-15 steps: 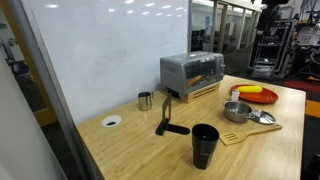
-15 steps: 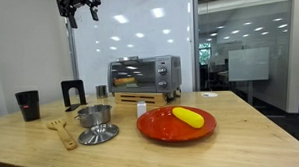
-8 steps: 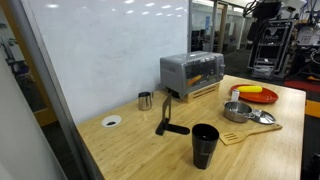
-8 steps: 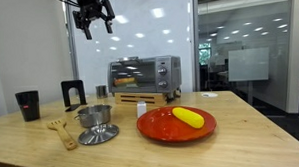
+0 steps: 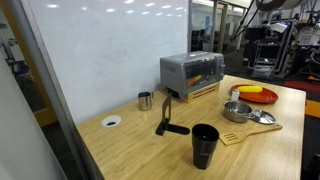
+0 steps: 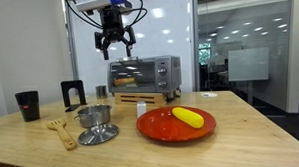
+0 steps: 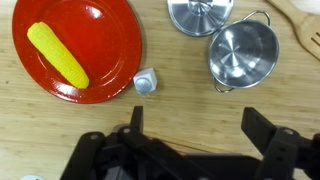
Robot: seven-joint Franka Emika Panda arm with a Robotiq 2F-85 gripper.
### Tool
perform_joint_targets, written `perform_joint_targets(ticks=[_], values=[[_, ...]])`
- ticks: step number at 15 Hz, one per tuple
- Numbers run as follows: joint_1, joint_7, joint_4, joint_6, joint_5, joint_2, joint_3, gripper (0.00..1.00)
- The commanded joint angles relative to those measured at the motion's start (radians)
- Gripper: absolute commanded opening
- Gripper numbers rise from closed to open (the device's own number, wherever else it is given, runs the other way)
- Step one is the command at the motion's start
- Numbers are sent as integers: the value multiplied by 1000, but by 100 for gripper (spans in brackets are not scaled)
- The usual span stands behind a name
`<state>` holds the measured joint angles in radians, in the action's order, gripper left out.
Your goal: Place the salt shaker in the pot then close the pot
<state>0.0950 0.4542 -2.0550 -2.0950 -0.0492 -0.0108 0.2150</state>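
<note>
The salt shaker sits between the red plate and the pot, and my gripper should next go down and close on the shaker's upper part (image 5: 235, 93) (image 7: 144, 85).
The salt shaker (image 7: 146, 82) is a tiny pale cup-like piece standing on the wooden table between the red plate (image 7: 80, 45) and the pot (image 7: 243, 53). An exterior view also shows the salt shaker (image 6: 141, 110), by the plate's rim. The steel pot (image 6: 95, 116) is uncovered and empty, with its round lid (image 7: 200, 15) lying on the table beside it. My gripper (image 6: 116, 45) hangs high in the air above the toaster oven, open and holding nothing. In the wrist view the gripper (image 7: 198, 125) looks straight down on shaker and pot from far above.
A yellow corn cob (image 7: 57, 53) lies on the red plate. A toaster oven (image 6: 144, 75) stands behind. A wooden spatula (image 6: 61, 132), black tumbler (image 6: 27, 104) and black stand (image 6: 74, 93) sit beyond the pot. A steel cup (image 5: 145, 100) stands near the whiteboard.
My gripper has travelled sideways and downward through the air, from near the top corner to above the toaster oven. It stays open. Nothing on the table has moved.
</note>
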Motion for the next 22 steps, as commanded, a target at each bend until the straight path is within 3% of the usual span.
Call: perform_joint_targets(ticks=[1, 4, 5, 15, 22], values=[[44, 101, 118, 69, 9, 127, -10, 100], [68, 88, 190, 98, -11, 203, -17, 100], [67, 78, 110, 49, -6, 139, -27, 100], [82, 82, 175, 60, -3, 208, -31, 100], [132, 211, 173, 0, 59, 284, -51, 100]])
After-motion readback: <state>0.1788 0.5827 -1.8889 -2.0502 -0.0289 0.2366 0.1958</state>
